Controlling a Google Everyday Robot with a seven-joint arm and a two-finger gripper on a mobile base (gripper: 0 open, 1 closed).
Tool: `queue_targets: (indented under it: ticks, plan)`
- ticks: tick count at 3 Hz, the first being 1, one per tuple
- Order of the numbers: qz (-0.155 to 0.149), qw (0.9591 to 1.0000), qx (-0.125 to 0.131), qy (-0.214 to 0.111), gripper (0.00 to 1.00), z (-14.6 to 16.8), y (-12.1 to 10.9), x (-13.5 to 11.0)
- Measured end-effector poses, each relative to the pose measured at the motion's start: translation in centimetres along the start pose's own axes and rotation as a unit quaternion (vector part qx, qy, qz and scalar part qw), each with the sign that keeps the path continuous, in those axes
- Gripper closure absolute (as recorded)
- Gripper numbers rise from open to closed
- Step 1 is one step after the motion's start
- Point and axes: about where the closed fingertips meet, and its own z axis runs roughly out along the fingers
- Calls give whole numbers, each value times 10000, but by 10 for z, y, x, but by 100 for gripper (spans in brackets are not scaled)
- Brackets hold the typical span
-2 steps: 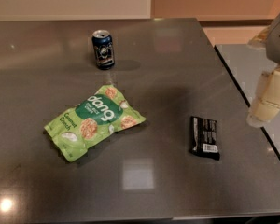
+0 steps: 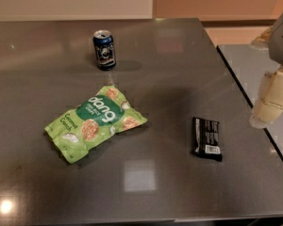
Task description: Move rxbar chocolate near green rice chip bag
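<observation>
The robot's gripper will close on the middle of the rxbar chocolate [image 2: 205, 137], because the bar has to go over to the green rice chip bag.
The rxbar chocolate [image 2: 207, 138] is a small flat black wrapper with white print, lying on the dark table at the right. The green rice chip bag [image 2: 95, 122] lies flat left of centre, with white "dang" lettering. The two are well apart. My gripper [image 2: 270, 100] hangs at the right edge of the view, cream-coloured, to the right of the bar and above the table's right edge. It holds nothing that I can see.
A dark blue soda can [image 2: 104, 50] stands upright at the back, behind the bag. The dark table [image 2: 170, 69] ends at the right, where a second grey surface [image 2: 245, 65] adjoins. A wall runs along the back.
The gripper has not moved at the right edge. The bar, bag and can have not moved.
</observation>
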Motion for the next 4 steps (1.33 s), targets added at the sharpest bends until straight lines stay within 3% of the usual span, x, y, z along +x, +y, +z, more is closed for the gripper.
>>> queue_targets:
  ticks: [1,2,4]
  plan:
    - [-351,9993,-68,-108,0,11,-2,-6]
    - [-1046,9938,-216,-300,0,35,-4,-17]
    - [-1783,9803,-658,-545,0,74,21,-23]
